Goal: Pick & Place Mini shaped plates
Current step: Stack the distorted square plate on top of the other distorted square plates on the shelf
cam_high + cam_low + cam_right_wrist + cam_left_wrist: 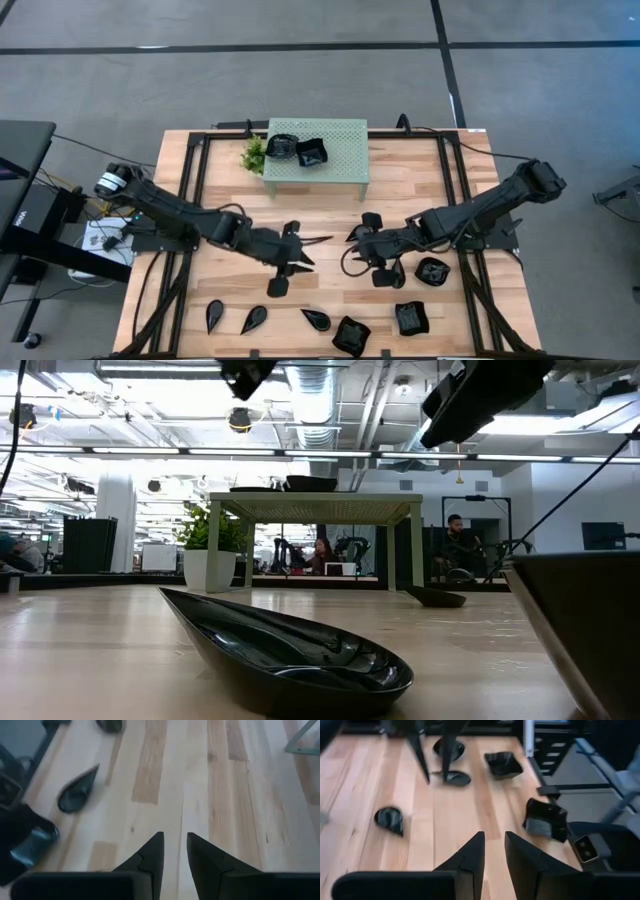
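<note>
My right gripper is to go next to the wavy square plate beside the teardrop plate and close on its edge (366, 341) facing the other square plate.
Several glossy black mini plates lie flat on the wooden table: leaf shapes (214, 315) (254, 318) (316, 319), wavy squares (351, 335) (411, 317), a roundish one (432, 270). Two more (281, 147) (312, 152) sit on the mint-green stand (340, 165). My left gripper (305, 250) (494, 845) and right gripper (357, 238) (175, 845) hover facing each other over the table's middle. Both are empty, with a narrow gap between the fingers. In the left wrist view a teardrop plate (390, 819) and a square plate (503, 764) lie ahead.
A small potted plant (255, 155) stands beside the stand's left end. Dark frame rails (195, 190) (455, 190) run along both table sides. A leaf plate (290, 650) fills the low view's foreground. People sit in the room beyond the table.
</note>
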